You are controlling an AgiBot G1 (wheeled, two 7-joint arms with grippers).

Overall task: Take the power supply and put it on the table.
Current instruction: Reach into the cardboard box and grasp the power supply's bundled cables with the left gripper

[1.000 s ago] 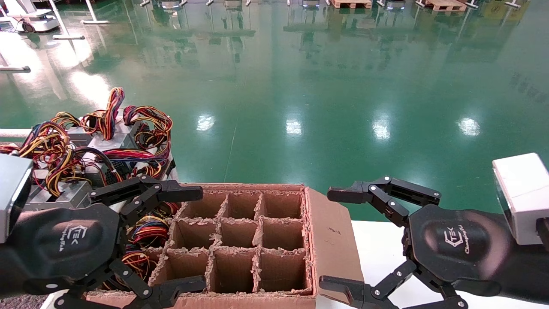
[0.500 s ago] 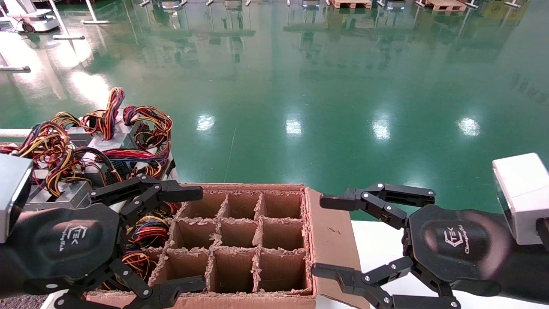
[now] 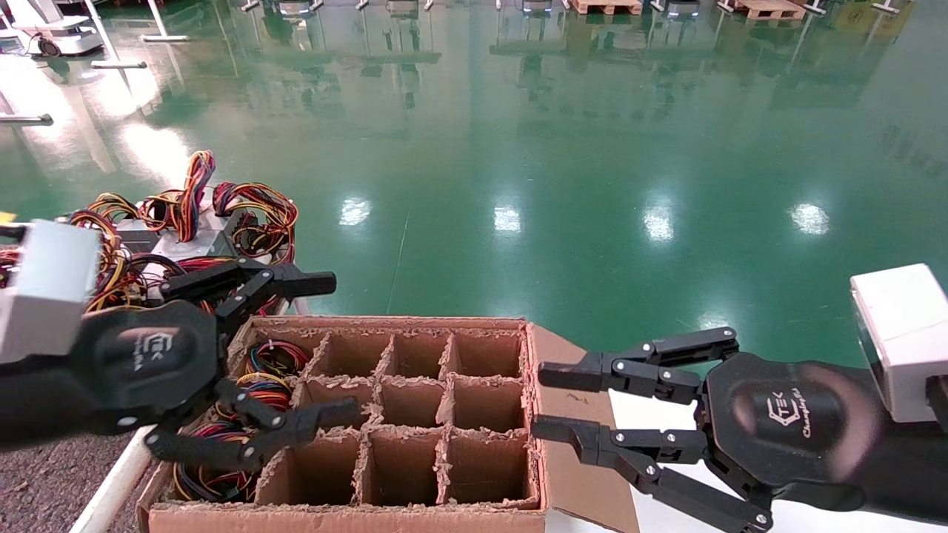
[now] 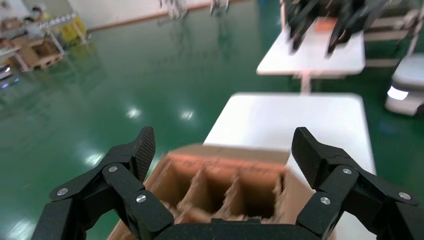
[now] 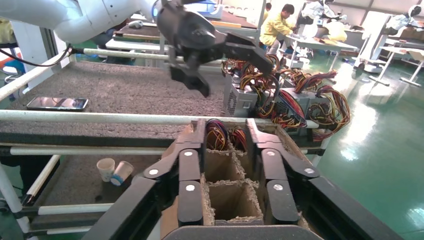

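Note:
The wire bundle [image 3: 222,432] of the power supply in the cardboard box's near corner cell beside the white tube rail will be gripped by my left gripper.
Several grey power supply boxes [image 3: 194,243] with red-yellow-black wire bundles are piled at the back left on the dark speckled table [image 3: 41,485]; the right wrist view shows the pile [image 5: 241,100] too. More wire bundles [image 3: 259,389] fill the left cells of a divided cardboard box [image 3: 415,323]. My left gripper [image 3: 344,348] hovers open and empty over the box's left side, just in front of the pile. My right gripper [image 3: 541,400] is at the box's right flap, open with a narrow gap and holding nothing.
A white tube rail [image 3: 111,481] edges the speckled table beside the box. The box stands on a plain white tabletop [image 3: 655,429]. A phone [image 5: 57,103] lies on the speckled table, and two paper cups [image 5: 114,170] sit on a lower shelf. Green floor lies beyond.
My left gripper has lowered and shifted back toward the pile, still open. My right gripper's fingers have drawn from wide apart to a narrow gap.

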